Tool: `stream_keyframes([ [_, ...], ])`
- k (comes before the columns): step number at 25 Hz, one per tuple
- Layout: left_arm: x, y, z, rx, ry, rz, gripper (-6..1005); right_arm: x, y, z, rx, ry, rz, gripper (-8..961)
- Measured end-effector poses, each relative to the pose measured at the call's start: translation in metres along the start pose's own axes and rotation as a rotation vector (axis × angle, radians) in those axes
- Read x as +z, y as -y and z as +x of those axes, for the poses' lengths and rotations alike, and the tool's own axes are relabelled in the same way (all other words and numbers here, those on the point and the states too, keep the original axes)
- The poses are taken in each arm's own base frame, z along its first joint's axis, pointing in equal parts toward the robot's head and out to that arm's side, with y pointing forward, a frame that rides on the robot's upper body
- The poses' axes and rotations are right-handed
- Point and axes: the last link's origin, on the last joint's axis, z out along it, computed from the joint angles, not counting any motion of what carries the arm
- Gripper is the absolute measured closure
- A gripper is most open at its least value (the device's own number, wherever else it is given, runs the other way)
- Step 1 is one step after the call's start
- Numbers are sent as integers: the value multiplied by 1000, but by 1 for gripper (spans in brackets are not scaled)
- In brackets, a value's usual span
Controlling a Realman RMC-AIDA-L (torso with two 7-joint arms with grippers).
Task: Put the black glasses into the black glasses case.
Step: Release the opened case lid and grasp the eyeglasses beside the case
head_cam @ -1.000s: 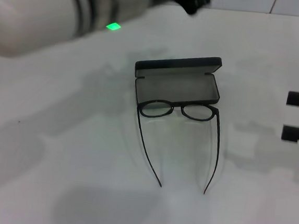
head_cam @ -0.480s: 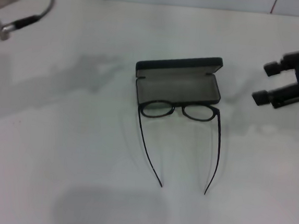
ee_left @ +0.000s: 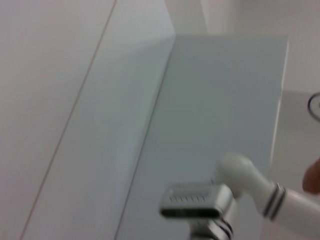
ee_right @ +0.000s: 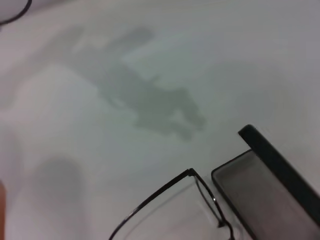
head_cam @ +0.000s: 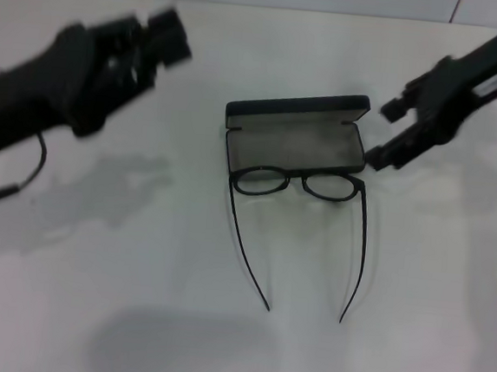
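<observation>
The robot's right gripper should next move to the black glasses and close on the glasses' bridge (head_cam: 296, 174) between the two lenses.
The black glasses case (head_cam: 296, 143) lies open at the table's middle, grey inside, lid (head_cam: 297, 109) raised at the far side. The black glasses (head_cam: 297, 183) lie unfolded, lenses against the case's near edge, temple arms stretched toward me. My right gripper (head_cam: 386, 133) is open and empty, just right of the case's right end, above the table. My left gripper (head_cam: 161, 41) hangs above the table to the far left of the case, apart from it. The right wrist view shows one glasses corner (ee_right: 192, 173) and a case end (ee_right: 264, 150).
A thin black cable (head_cam: 28, 177) with a metal plug hangs under the left arm at the left edge. A white table (head_cam: 133, 315) bears everything. The left wrist view shows pale panels, a white arm with a camera, a bit of dark cable and a skin-coloured thing at the right edge.
The right gripper moved from the right edge in toward the case's right end. The left arm swung, and its black gripper now points in from the far left. Glasses and case have not moved.
</observation>
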Motion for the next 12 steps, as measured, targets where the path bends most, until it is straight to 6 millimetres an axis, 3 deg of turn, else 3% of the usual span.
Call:
stream_keyframes([
  [7, -18, -10, -26, -9, 90, -3, 747, 37, -7, -17, -134, -99, 36, 122],
  [12, -28, -14, -41, -24, 153, -6, 746, 57, -6, -22, -196, -149, 71, 270],
])
